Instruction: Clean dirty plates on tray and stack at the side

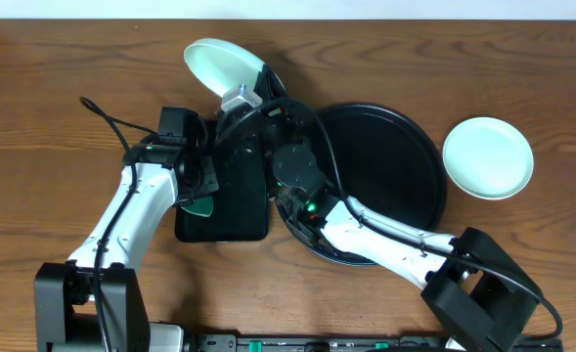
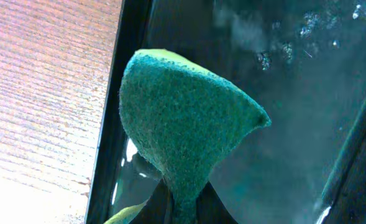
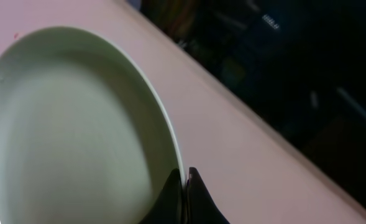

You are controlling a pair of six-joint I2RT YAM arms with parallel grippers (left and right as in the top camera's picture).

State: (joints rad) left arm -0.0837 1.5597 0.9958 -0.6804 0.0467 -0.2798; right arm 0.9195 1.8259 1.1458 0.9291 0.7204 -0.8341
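Note:
I will use my right gripper to set the mint plate down on top of the pale plate (image 1: 488,158) next to the round black tray.
My right gripper (image 1: 241,100) is shut on the rim of a pale mint plate (image 1: 221,65) and holds it tilted up above the table's far side. In the right wrist view the jaws (image 3: 184,180) pinch that plate's (image 3: 77,124) edge. A second pale plate (image 1: 488,156) lies on the table to the right of the round black tray (image 1: 395,147), which holds no plates. My left gripper (image 1: 198,198) is shut on a green sponge (image 1: 202,208), also in the left wrist view (image 2: 183,124), over the rectangular tray. A third plate is not in view.
The smaller rectangular black tray (image 1: 234,215) lies left of the round tray, and its wet surface (image 2: 294,93) shows droplets. My right arm (image 1: 385,230) reaches across the round tray's front-left part. Bare wooden table (image 2: 40,93) lies to the left.

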